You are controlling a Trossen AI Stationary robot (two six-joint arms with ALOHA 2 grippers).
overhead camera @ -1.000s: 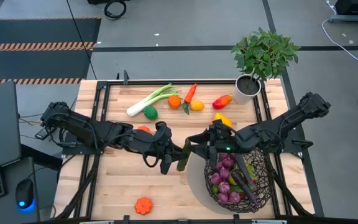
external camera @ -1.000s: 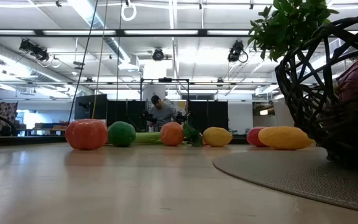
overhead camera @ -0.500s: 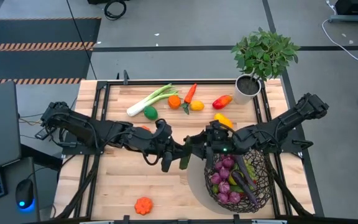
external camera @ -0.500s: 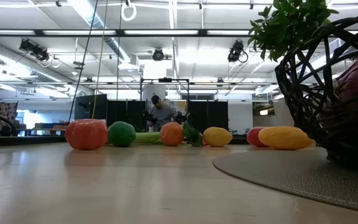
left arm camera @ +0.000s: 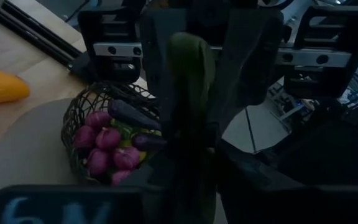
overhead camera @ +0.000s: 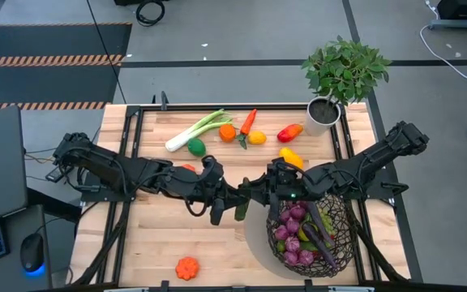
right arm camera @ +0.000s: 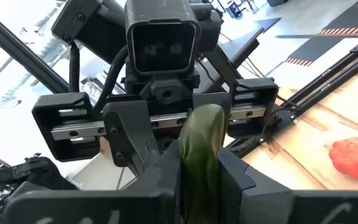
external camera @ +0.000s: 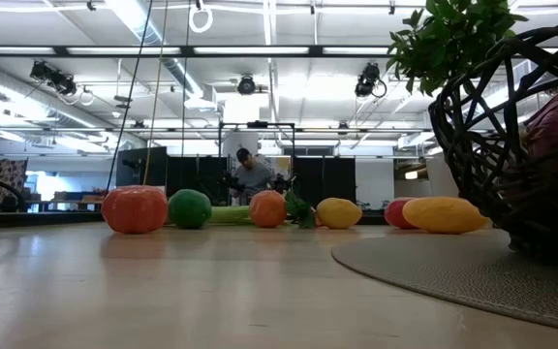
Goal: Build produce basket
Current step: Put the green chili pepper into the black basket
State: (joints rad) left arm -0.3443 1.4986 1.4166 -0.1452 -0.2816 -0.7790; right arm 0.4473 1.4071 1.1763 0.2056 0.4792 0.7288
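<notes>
The robot's right gripper needs to put the cucumber, now in mid-air beside the basket, down in the basket, along the far side of the dark produce point(overhead camera: 328, 208).
My two grippers meet in mid-air over the table's middle, just left of the basket point(overhead camera: 314, 235), which holds purple and dark produce. Between them stands a dark green chili pepper point(overhead camera: 240, 209). My left gripper point(overhead camera: 227, 203) comes from the left and is shut on it. My right gripper point(overhead camera: 251, 198) comes from the right and is shut on it too. More produce lies at the far side: a leek point(overhead camera: 197, 130), lime point(overhead camera: 195, 147), orange point(overhead camera: 228, 132), carrot point(overhead camera: 248, 123) and peppers point(overhead camera: 289, 132). A small orange pumpkin point(overhead camera: 187, 268) lies near the front edge. My left gripper pinches the chili pepper's lower half point(left arm camera: 188, 143) between its two fingers, coming level from the table's left. The chili pepper stands nearly upright, lifted clear of the table. My right gripper pinches the same green chili pepper higher up, near its top point(right arm camera: 197, 168), between its two fingers point(right arm camera: 235, 180), coming level from the table's right and facing the left gripper. The chili pepper's rounded top point(right arm camera: 205, 118) stands above the fingers.
The basket stands on a round grey mat point(overhead camera: 254, 235) at the front right. A potted plant point(overhead camera: 343, 73) stands at the far right corner. A yellow pepper point(overhead camera: 290, 156) lies just beyond my right arm. Bare wood lies at the front left.
My right gripper has shut on the chili pepper that my left gripper holds up. Both arms have stayed in place, and the chili pepper has kept its spot.
</notes>
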